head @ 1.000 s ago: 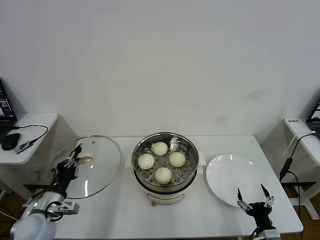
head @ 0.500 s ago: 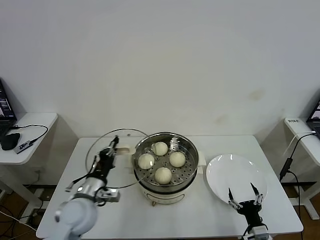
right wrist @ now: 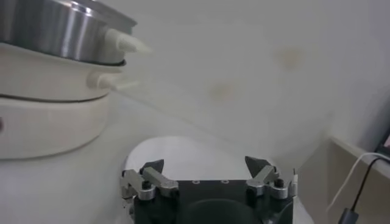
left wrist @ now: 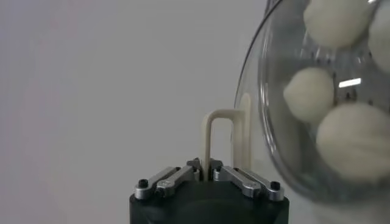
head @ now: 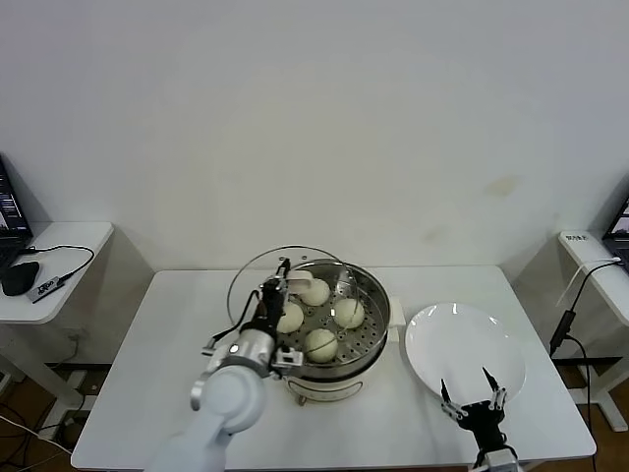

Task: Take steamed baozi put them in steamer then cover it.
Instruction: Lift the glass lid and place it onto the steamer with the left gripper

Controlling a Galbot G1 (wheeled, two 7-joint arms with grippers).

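My left gripper has the glass lid. It will let go of it squarely on the steel steamer's rim, centred over the cream-white baozi [head: 325, 308].
Several cream-white baozi [head: 321, 343] lie in the shiny steel steamer [head: 378, 317] on its cream pot base at the table's middle. My left gripper [head: 278, 280] is shut on the cream loop handle [left wrist: 217, 137] of the round glass lid [head: 257, 274], which hangs tilted over the steamer's left half. In the left wrist view the baozi [left wrist: 354, 141] show through the lid glass [left wrist: 274, 122]. My right gripper [head: 470, 398] is open and empty, low at the front right, by the near edge of the white plate [head: 462, 344].
The steamer's side [right wrist: 55, 30] and pot base [right wrist: 49, 115] show in the right wrist view to the left of the plate [right wrist: 183, 152]. Side desks stand left [head: 59, 246] and right [head: 600, 265] of the table, with cables.
My left arm has carried the glass lid rightward from the table's left side to over the steamer's left rim. My right gripper has drifted slightly left and lower.
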